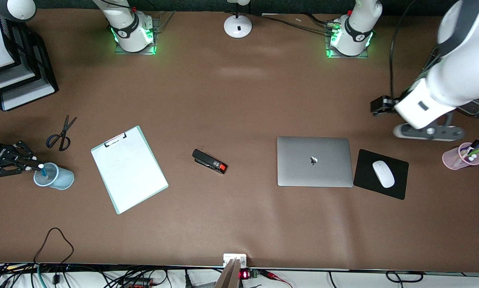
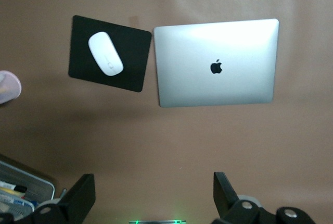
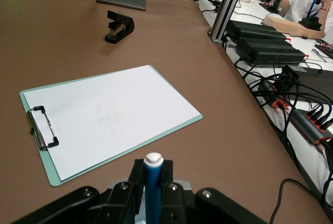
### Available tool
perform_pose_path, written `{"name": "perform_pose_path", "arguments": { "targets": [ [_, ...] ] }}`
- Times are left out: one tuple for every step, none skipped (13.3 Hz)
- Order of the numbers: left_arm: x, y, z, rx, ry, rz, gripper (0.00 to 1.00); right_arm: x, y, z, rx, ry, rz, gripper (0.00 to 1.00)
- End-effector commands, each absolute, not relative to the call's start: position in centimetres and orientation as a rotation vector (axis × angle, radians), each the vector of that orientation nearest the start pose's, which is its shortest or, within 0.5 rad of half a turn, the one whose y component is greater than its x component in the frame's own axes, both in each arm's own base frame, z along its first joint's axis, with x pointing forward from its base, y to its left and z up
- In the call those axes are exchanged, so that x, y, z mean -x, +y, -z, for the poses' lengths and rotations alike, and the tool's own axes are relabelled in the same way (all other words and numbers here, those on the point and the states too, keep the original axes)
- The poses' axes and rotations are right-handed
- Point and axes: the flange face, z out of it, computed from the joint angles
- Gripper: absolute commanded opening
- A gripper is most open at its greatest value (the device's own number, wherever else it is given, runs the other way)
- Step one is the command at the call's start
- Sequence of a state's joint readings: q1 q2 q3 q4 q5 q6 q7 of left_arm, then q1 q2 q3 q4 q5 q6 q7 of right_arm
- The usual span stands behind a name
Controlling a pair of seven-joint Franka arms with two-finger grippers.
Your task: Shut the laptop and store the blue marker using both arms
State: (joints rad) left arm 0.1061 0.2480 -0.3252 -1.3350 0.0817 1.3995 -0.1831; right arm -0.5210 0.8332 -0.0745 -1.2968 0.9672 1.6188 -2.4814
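Note:
The robot's right gripper will release the blue marker inside the light-blue cup [image 1: 54, 174], against the side of the cup nearest the clipboard. The marker now stands in that cup's mouth.
The laptop [image 1: 314, 161] lies shut on the table, silver lid up with its dark logo; it also shows in the left wrist view [image 2: 216, 62]. My right gripper [image 1: 34, 166] is shut on the blue marker [image 1: 43, 171], which stands in the mouth of a light-blue cup [image 1: 59, 179] at the right arm's end of the table. In the right wrist view the marker [image 3: 153, 185] sits upright between the fingers of the gripper [image 3: 154, 174], white end showing. My left gripper [image 1: 380, 106] hangs high, open and empty, over bare table beside the laptop, its fingers [image 2: 83, 195] wide apart.
A clipboard [image 1: 129, 169] with white paper, black scissors [image 1: 60, 134] and a black stapler [image 1: 209, 161] lie mid-table. A white mouse [image 1: 383, 173] sits on a black mouse pad [image 1: 363, 180] next to the laptop. A pink pen cup [image 1: 461, 157] and stacked trays [image 1: 19, 76] stand at the table's ends.

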Motion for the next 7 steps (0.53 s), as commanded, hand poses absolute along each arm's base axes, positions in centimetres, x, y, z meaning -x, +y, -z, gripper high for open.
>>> {"name": "perform_pose_path", "arguments": {
  "targets": [
    [-57.0, -5.5, -58.6, 3.147, 0.033, -0.108, 1.00, -64.6, -32.1, -24.1, -2.271, 2.315, -1.581, 0.00],
    [-56.1, -4.8, -58.0, 3.149, 0.064, -0.038, 1.00, -64.6, -32.1, -24.0, -2.275, 2.312, -1.583, 0.00],
    [-55.5, -3.9, -57.7, 3.150, 0.039, 0.025, 1.00, -64.7, -32.0, -24.1, -2.277, 2.312, -1.583, 0.00],
    [-55.3, -3.8, -57.1, 3.149, 0.034, 0.081, 1.00, -64.7, -32.0, -24.2, -2.275, 2.312, -1.582, 0.00],
    [-55.2, -4.1, -57.3, 3.144, 0.052, 0.077, 1.00, -64.7, -32.1, -24.2, -2.273, 2.309, -1.575, 0.00],
    [-55.0, -4.1, -57.1, 3.135, 0.063, 0.013, 1.00, -64.7, -32.1, -24.1, -2.277, 2.308, -1.576, 0.00],
    [-55.1, -4.3, -57.6, 3.131, 0.069, -0.011, 1.00, -64.6, -32.1, -24.0, -2.281, 2.310, -1.569, 0.00]
  ]
}}
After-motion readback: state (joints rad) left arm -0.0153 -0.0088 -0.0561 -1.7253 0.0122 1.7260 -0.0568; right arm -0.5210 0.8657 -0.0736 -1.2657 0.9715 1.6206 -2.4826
